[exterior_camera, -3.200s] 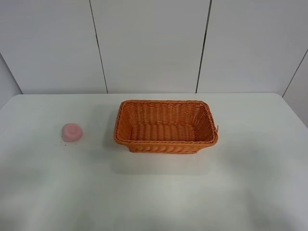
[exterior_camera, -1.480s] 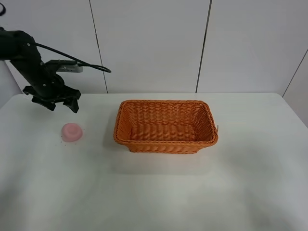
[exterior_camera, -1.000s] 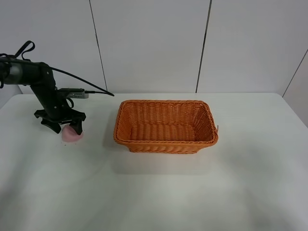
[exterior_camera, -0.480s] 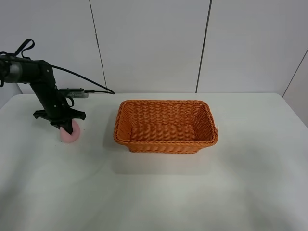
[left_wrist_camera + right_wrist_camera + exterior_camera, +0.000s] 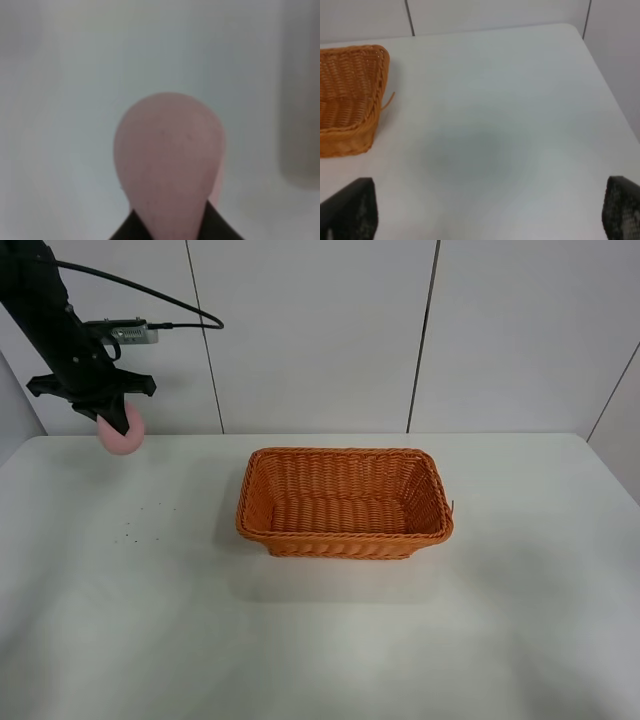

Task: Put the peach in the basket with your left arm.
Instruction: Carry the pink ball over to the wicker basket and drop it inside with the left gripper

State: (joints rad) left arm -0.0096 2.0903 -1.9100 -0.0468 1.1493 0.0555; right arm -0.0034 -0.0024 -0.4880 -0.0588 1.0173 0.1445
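Note:
My left gripper has the peach, now hanging well above the table, to put down. It will let go of it on the basket's bottom (image 5: 330, 512), near the middle of the basket's near side.
The pale-pink peach (image 5: 121, 432) hangs in my left gripper (image 5: 112, 418), well above the table at the far left. The gripper is shut on it. In the left wrist view the peach (image 5: 169, 160) fills the middle, with a dark fingertip (image 5: 131, 229) at each side of its lower end. The orange wicker basket (image 5: 344, 537) stands in the middle of the white table, to the right of the peach and lower. Its inside is bare. The right wrist view shows the basket's corner (image 5: 350, 95) and my right gripper (image 5: 490, 212) with its fingers wide apart.
The white table (image 5: 320, 640) runs to a panelled white wall behind. A few dark specks (image 5: 140, 525) lie on the table where the peach sat. The black cable (image 5: 170, 302) trails from the left arm.
My left gripper has risen from the table with the peach in it, moving up and slightly back-left. The basket has not moved.

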